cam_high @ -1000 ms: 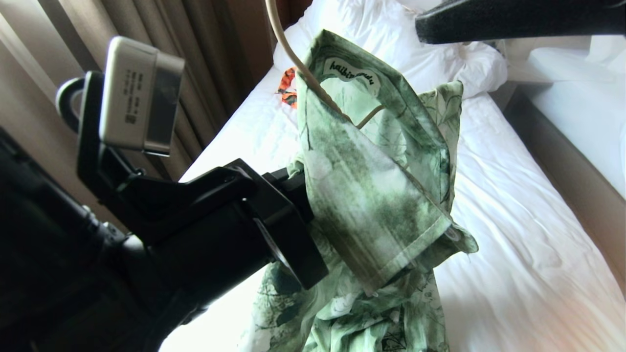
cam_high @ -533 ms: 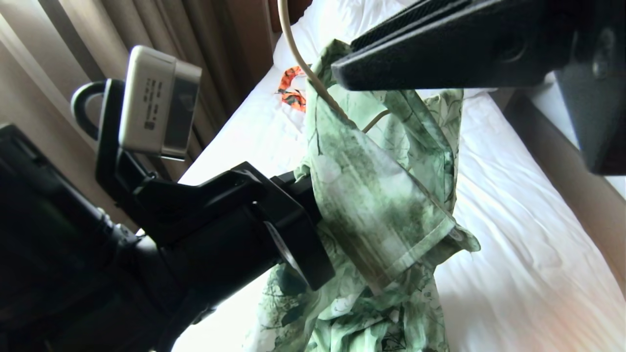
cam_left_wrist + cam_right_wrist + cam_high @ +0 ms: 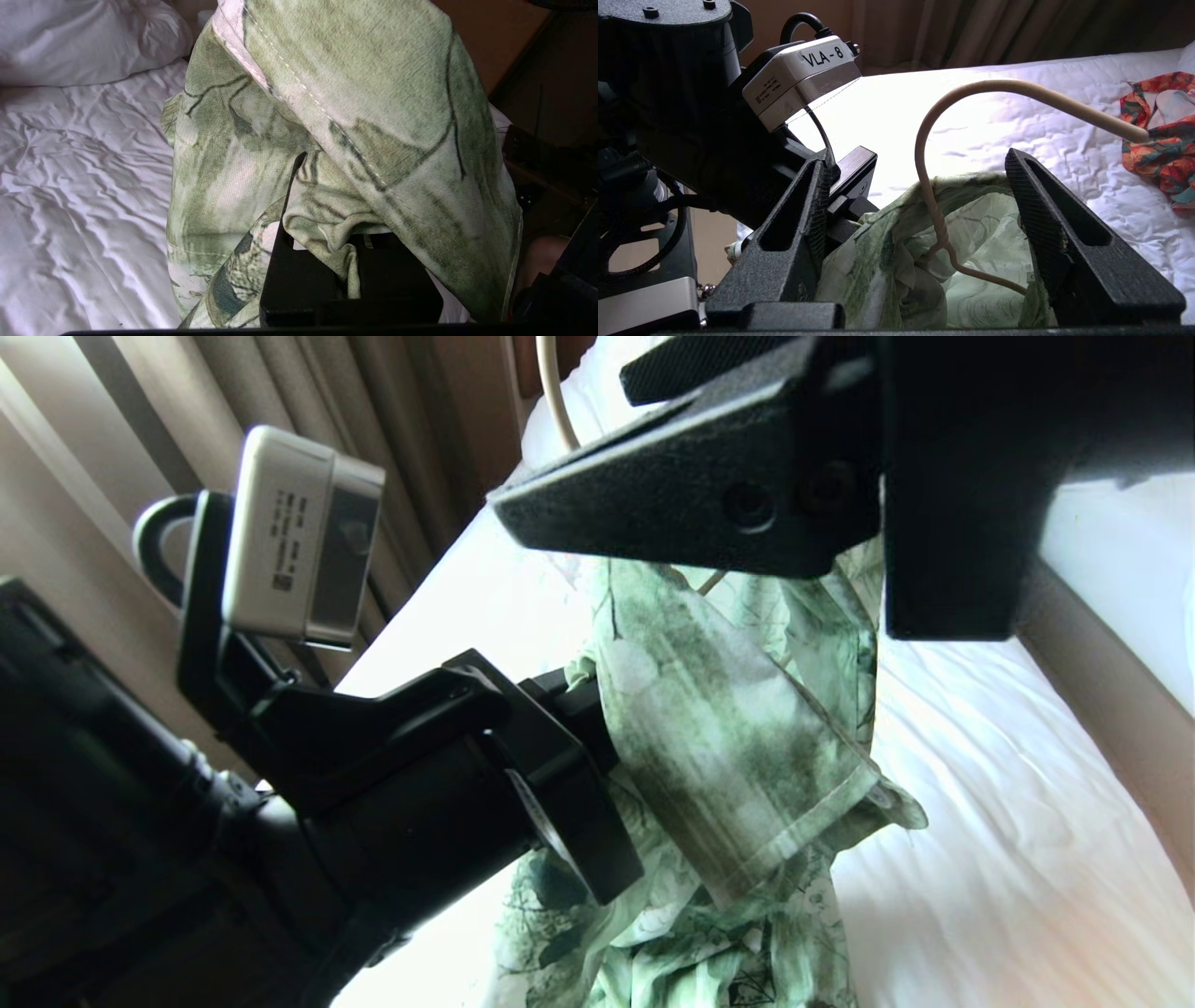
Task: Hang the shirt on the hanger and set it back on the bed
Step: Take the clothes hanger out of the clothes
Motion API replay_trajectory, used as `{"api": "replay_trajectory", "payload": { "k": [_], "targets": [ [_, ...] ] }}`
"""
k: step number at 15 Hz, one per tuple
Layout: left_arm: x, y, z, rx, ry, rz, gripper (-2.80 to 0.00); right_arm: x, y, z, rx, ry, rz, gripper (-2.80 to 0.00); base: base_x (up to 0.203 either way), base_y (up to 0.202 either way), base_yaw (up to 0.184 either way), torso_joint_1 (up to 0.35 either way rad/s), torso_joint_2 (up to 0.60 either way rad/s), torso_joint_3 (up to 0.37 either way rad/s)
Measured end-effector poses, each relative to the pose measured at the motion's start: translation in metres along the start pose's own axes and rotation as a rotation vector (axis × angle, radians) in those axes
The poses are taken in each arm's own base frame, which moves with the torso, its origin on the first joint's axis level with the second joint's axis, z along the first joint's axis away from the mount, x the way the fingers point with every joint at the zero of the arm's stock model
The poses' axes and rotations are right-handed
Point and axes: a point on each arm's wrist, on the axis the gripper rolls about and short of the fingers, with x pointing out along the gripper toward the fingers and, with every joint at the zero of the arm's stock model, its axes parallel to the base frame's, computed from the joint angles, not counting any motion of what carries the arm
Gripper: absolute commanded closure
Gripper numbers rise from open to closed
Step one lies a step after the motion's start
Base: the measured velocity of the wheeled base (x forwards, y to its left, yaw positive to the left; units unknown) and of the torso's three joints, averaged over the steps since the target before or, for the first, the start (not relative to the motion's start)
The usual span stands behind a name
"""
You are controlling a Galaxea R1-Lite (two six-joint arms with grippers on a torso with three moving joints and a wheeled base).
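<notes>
Next, I pinch the hanger's twisted neck [image 3: 939,228] with my right gripper before my left gripper opens, because my left gripper holds just a fold of the shirt.
The green leaf-print shirt [image 3: 728,728] hangs above the bed [image 3: 980,784], bunched around the cream wire hanger [image 3: 553,401]. My left gripper [image 3: 345,224] is shut on a fold of the shirt [image 3: 373,116] and holds it up from the left. My right gripper [image 3: 917,158] is open. Its two fingers straddle the hanger's twisted neck [image 3: 931,205] and the shirt's collar [image 3: 878,261] without pinching them. In the head view the right gripper [image 3: 560,448] fills the upper part, and the hanger's lower frame is hidden inside the cloth.
An orange-and-teal floral garment [image 3: 1157,144] lies on the white sheet [image 3: 1017,135] beyond the hanger's hook. Brown curtains [image 3: 280,392] hang left of the bed. A second white bed [image 3: 1111,541] stands to the right across a narrow gap.
My right gripper has opened and swung in from the upper right over the collar, now covering the shirt's top and the orange garment in the head view. The left arm stayed put.
</notes>
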Motion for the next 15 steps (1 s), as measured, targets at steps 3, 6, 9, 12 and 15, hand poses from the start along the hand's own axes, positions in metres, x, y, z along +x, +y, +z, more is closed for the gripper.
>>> {"api": "replay_trajectory", "payload": {
  "k": [3,6,9,12,15],
  "targets": [
    [0.000,0.000,0.001,0.000,-0.003,0.000,0.00,0.007,0.002,-0.002,-0.005,0.011,0.005,-2.80,0.000,0.000,0.000,0.000,0.00,0.000],
    [-0.001,0.000,0.001,-0.001,-0.005,-0.001,0.00,0.011,0.001,0.000,-0.004,-0.018,-0.007,0.00,0.000,0.000,0.000,0.000,0.00,0.000],
    [-0.001,0.000,0.001,-0.001,-0.005,-0.002,0.00,0.014,0.001,0.000,-0.003,-0.028,-0.011,0.00,0.000,0.000,0.000,0.000,0.00,0.000],
    [-0.001,0.000,0.002,-0.001,-0.006,-0.002,0.00,0.018,0.002,0.000,-0.004,-0.029,-0.011,0.00,0.000,0.000,0.000,0.000,0.00,0.000],
    [-0.002,-0.001,0.002,-0.001,-0.007,-0.002,0.00,0.019,0.002,-0.001,-0.004,-0.029,-0.012,0.00,0.000,0.000,0.000,0.000,0.00,0.000]
  ]
}}
